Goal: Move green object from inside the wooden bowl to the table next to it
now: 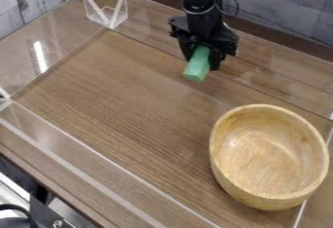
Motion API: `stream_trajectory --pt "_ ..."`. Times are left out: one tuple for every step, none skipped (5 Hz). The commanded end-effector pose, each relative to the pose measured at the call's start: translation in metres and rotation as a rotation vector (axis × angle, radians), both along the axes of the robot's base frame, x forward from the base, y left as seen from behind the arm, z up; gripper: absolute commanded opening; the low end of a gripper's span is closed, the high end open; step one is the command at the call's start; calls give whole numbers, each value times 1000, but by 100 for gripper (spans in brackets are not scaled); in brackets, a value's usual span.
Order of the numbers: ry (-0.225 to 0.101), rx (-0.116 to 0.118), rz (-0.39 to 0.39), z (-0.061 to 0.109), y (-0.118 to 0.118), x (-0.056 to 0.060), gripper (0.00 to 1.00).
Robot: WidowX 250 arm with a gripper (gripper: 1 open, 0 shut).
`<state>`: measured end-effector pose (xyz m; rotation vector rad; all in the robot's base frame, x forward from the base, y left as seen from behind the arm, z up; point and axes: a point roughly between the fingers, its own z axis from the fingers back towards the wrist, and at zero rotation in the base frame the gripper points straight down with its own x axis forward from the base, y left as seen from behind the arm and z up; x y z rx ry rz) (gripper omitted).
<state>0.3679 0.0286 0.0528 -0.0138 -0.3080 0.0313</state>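
I need to use my gripper to set the green object, now tilted close to the tabletop, down on the table (148,75) between the clear bracket and the wooden bowl, closer to the bracket.
My black gripper (204,53) is shut on the green object (198,66), a bright green block that hangs tilted from the fingers, its lower end close to the table (117,105). The block is at the far middle of the brown wood-grain tabletop, well apart from the wooden bowl (270,154). That light tan, round bowl sits at the front right with nothing in it. The arm reaches down from the top of the view.
Low clear acrylic walls (53,139) edge the tabletop at the left and front. A clear triangular bracket (104,13) stands at the far left corner. A grey plank wall lies behind.
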Motion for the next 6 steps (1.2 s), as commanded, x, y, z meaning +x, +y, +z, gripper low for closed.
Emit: stream_trajectory --pt "-70 13 -9 19 9 10 0" --pt "-72 16 4 19 16 8 0" --pt "-73 19 14 18 23 7 0" --pt "-72 20 30 18 34 6 0" --pt "-70 20 51 19 46 8 0" --pt "-69 19 74 19 58 10 0"
